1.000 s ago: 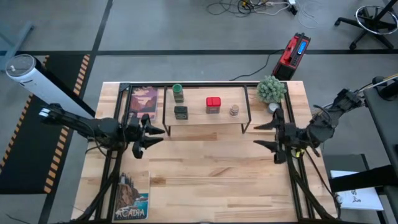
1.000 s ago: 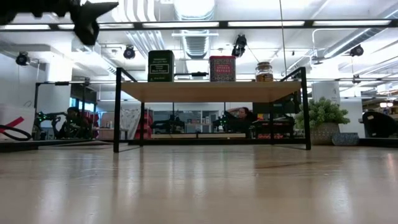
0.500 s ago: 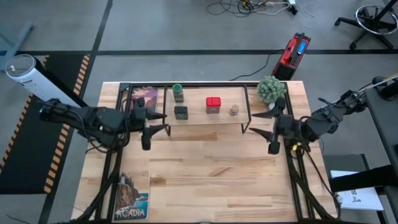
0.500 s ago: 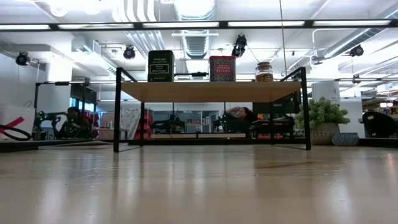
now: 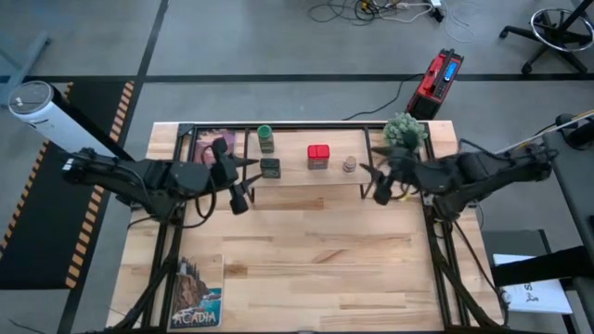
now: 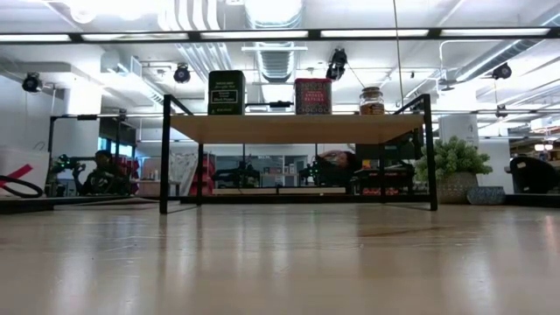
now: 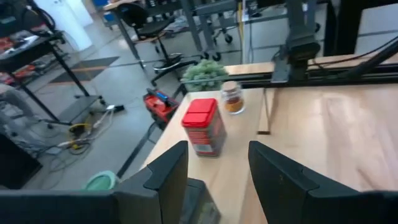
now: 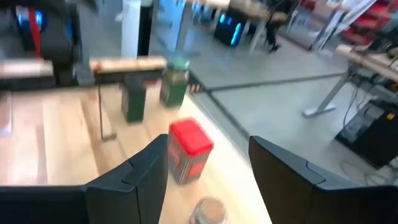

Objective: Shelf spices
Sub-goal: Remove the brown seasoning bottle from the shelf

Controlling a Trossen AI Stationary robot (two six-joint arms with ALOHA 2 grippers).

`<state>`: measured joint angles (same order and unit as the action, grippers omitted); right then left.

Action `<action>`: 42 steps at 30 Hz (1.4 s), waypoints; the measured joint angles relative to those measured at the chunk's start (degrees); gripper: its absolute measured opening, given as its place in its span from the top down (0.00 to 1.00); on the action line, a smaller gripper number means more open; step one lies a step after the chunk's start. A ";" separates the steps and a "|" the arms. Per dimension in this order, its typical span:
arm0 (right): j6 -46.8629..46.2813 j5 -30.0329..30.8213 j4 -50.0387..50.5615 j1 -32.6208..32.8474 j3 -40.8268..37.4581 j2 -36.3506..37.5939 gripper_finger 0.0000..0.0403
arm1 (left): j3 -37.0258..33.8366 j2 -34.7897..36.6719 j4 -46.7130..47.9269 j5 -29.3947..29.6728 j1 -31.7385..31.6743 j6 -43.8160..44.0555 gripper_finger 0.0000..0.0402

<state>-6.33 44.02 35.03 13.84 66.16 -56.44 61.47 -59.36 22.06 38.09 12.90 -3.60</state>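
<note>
My right gripper will move next to the tan jar by the red tin and close on the jar's sides (image 5: 349, 166) (image 8: 209, 218), under the jar's cork top.
The shelf (image 5: 297, 178) stands at the table's far middle on thin black legs, its board (image 6: 293, 129) carrying all the spices on their bases. On it are the green-capped jar (image 5: 265, 137), the squat dark jar (image 5: 270, 168), the red tin (image 5: 318, 156) and the tan jar (image 5: 349, 164). My left gripper (image 5: 243, 184) hovers open at the shelf's left end, level with the dark jar (image 7: 199, 205). My right gripper (image 5: 371, 183) hovers open at the shelf's right end, close to the tan jar (image 8: 208, 211). Neither shows in the low view.
A potted plant (image 5: 406, 133) stands by the shelf's far right corner. One booklet (image 5: 215, 148) lies left of the shelf and another (image 5: 197, 292) at the near left corner. Black frame rails run down both table sides. The near half of the table is bare wood.
Both grippers have swung inward toward the shelf and toward the far edge: the left toward the table's right, the right toward its left. Both now flank the shelf's ends. The left gripper has left the low view. The spices have stayed put.
</note>
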 joint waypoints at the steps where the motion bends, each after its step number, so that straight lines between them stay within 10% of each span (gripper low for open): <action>1: 0.48 -1.13 -0.10 -1.68 -0.54 -0.61 0.51 | -0.43 -0.02 -0.59 -0.33 -0.68 -0.61 0.61; 22: 10.93 -31.84 -6.71 -26.24 -14.08 -2.18 0.51 | -11.26 2.30 -12.03 -8.04 -4.17 -1.74 0.61; 42: 15.93 -33.77 -7.39 -30.06 -14.28 -10.21 0.39 | -11.48 2.30 -10.86 -6.49 -4.93 -0.37 0.61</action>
<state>9.61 10.24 27.64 -16.23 51.88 -66.65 50.00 -57.06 11.20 31.59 7.97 -3.97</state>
